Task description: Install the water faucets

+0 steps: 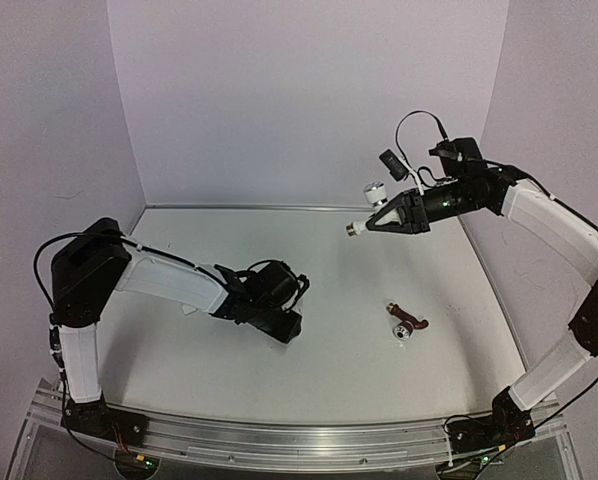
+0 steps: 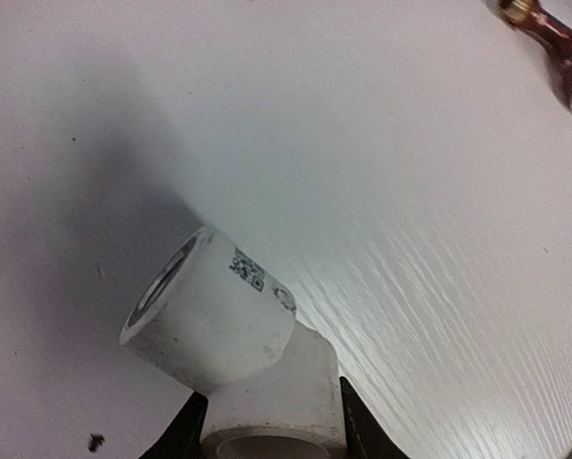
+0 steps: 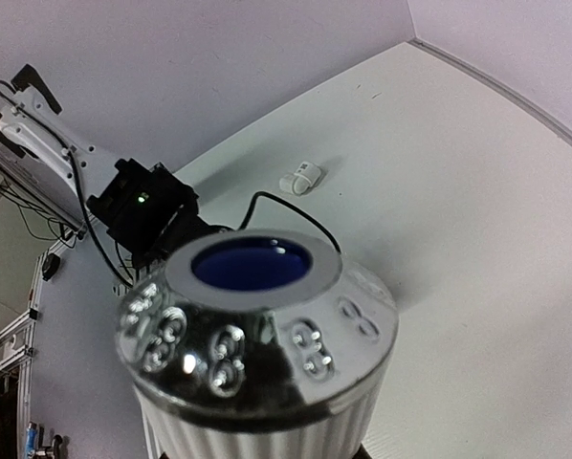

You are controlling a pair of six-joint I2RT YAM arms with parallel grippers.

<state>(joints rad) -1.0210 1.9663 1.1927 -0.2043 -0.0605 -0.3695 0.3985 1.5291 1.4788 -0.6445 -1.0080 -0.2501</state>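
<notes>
Next, my left gripper releases the white elbow fitting on the bare table, a little closer to the front metal rail [image 1: 300,351].
My right gripper [image 1: 381,222] is raised above the table's far right, shut on a white water faucet [image 1: 376,192]. Its brass threaded end [image 1: 354,229] points left. In the right wrist view the faucet's silvery knob with a blue centre [image 3: 257,325] fills the lower middle of the frame and hides most of the fingers. My left gripper [image 1: 287,325] is low over the table's middle. In the left wrist view its black fingers [image 2: 348,411] press both sides of a stubby white elbow fitting [image 2: 219,316], whose open end faces up and left.
A dark red faucet with a brass end [image 1: 406,322] lies on the table right of centre, also seen in the left wrist view [image 2: 549,33]. A second small white fitting [image 3: 302,179] lies on the table beyond the left arm. Walls enclose the table at back and sides.
</notes>
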